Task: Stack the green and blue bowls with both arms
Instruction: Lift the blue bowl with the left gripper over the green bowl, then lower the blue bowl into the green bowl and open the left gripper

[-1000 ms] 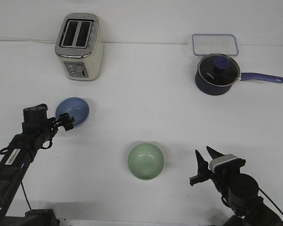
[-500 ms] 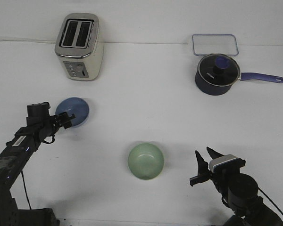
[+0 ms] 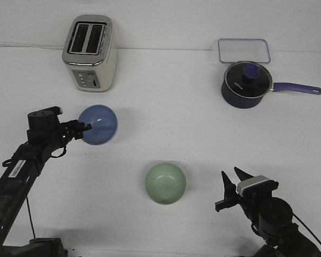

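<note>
Next, I let go of the blue bowl with my left gripper inside the green bowl (image 3: pixel 166 182) near the front of the table. The blue bowl is already off the table and needs to be carried over the green bowl first.
The light blue bowl (image 3: pixel 99 124) is held at its left rim by my left gripper (image 3: pixel 84 129), just above the white table, left of centre. The pale green bowl (image 3: pixel 165 183) sits upright on the table near the front, to the right of and nearer than the blue bowl. My right gripper (image 3: pixel 232 184) is open and empty, standing near the front right, a short way right of the green bowl.
A cream toaster (image 3: pixel 90 52) stands at the back left. A dark navy saucepan with a lid and long handle (image 3: pixel 247 84) stands at the back right, with a clear lidded container (image 3: pixel 244 51) behind it.
My left gripper has closed on the blue bowl's left rim and has just lifted the blue bowl. The green bowl and the right arm have not moved.
</note>
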Controlling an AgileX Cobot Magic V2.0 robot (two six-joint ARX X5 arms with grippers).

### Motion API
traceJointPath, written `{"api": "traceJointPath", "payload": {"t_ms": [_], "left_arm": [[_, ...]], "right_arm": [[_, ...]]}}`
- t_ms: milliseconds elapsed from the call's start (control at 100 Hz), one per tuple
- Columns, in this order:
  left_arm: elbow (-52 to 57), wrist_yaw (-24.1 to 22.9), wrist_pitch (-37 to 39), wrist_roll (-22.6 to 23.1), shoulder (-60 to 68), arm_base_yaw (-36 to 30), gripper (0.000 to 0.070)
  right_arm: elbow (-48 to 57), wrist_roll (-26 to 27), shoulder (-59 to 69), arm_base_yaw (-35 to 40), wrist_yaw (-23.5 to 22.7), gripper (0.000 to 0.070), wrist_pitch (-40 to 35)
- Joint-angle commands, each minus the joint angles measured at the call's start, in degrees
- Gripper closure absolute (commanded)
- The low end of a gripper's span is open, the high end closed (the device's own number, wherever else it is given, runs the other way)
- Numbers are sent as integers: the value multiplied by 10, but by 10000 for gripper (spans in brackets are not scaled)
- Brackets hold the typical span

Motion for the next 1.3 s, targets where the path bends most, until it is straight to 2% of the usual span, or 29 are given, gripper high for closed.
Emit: {"api": "traceJointPath", "payload": {"t_ms": [0,290,510,710,1010,1060,1190,1220,1290], "left_arm": [[14,20,-14,11,-16,-23,687],[26,24,-61,11,-70,-218,687],[26,-32,-65,12,-27,-359,687],[26,-58,-64,14,31,-410,687],[26,-58,-58,18,77,-433,681],[26,-58,-54,18,76,-433,643],[26,-59,-47,18,67,-428,380],[26,-59,-45,18,62,-424,351],[26,-60,-37,21,47,-412,349]], "right_arm": [[3,-1,0,4,2,432,5],[3,-1,0,4,2,432,5],[3,-1,0,4,2,432,5],[3,-1,0,4,2,432,2],[3,-1,0,4,2,432,1],[3,-1,0,4,2,432,1],[3,-1,0,4,2,432,1],[3,-1,0,4,2,432,1],[3,-1,0,4,3,432,1]]}}
